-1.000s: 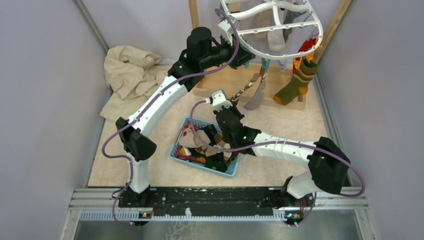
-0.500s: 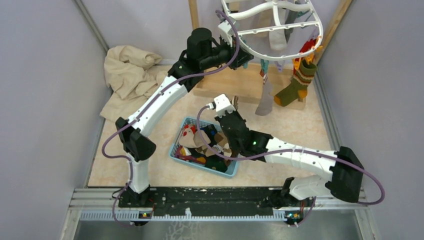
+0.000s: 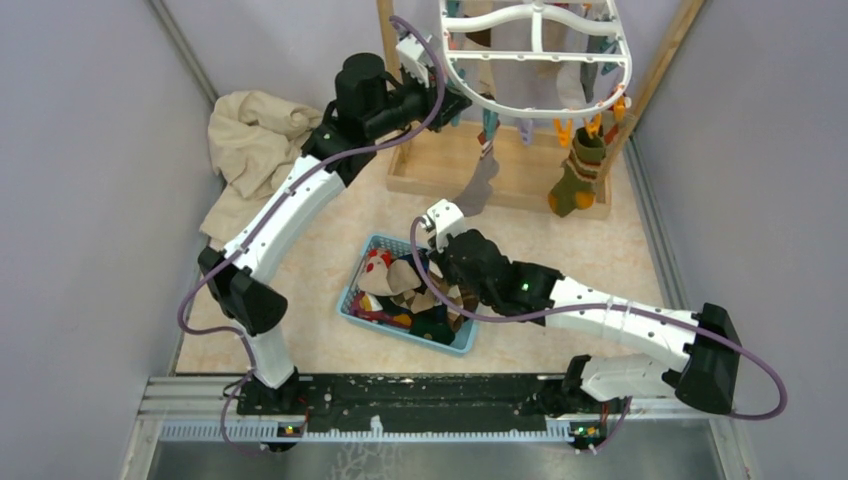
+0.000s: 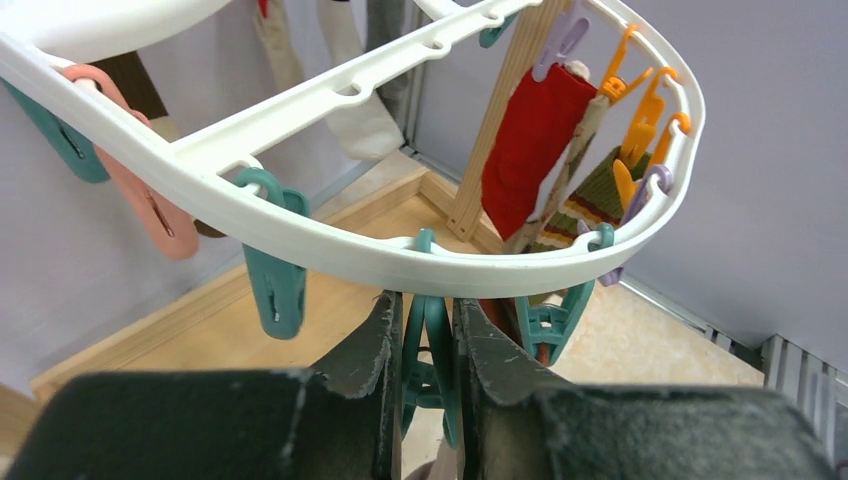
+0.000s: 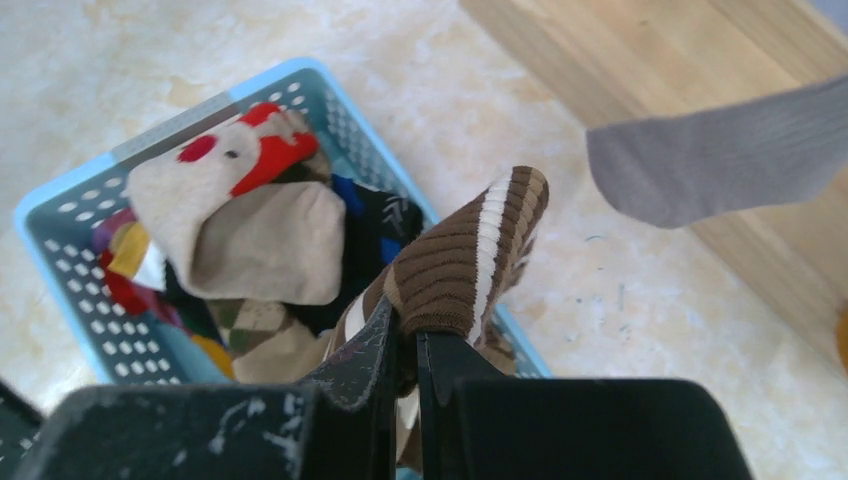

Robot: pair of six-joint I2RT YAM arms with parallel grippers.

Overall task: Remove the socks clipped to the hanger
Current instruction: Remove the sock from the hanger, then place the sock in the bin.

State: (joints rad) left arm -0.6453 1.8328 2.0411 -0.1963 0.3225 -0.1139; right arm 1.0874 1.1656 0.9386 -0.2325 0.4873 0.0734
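Next, my right gripper releases the brown-and-cream striped sock so that it is in the blue basket's end [image 3: 450, 289] [image 5: 405, 372] opposite the red-nosed sock. The striped sock is now over the basket's far edge.
The hanger [image 3: 540, 110], a white oval ring with coloured clips, hangs at the back of the top view. My left gripper [image 3: 455, 103] is at its near-left rim. In the left wrist view that gripper [image 4: 426, 303] is shut on a teal clip [image 4: 437, 340] under the hanger rim [image 4: 330, 250]. A grey sock [image 3: 480, 185], a green-and-orange striped sock [image 3: 573, 180] and a red sock [image 4: 530, 140] stay clipped. My right gripper [image 5: 410, 330] is shut on a brown-and-cream striped sock [image 5: 470, 250] and holds it over the basket's far edge [image 3: 450, 287].
A blue basket [image 3: 395, 332] with several loose socks sits mid-table. A large beige cloth [image 3: 255, 150] lies at the back left. The wooden rack frame [image 3: 500, 175] stands behind the basket. Grey walls close in on both sides.
The striped sock came free of its clip, and my right gripper carried it to the front, over the basket. My left gripper and the hanger swung left; the jaws eased slightly on the clip.
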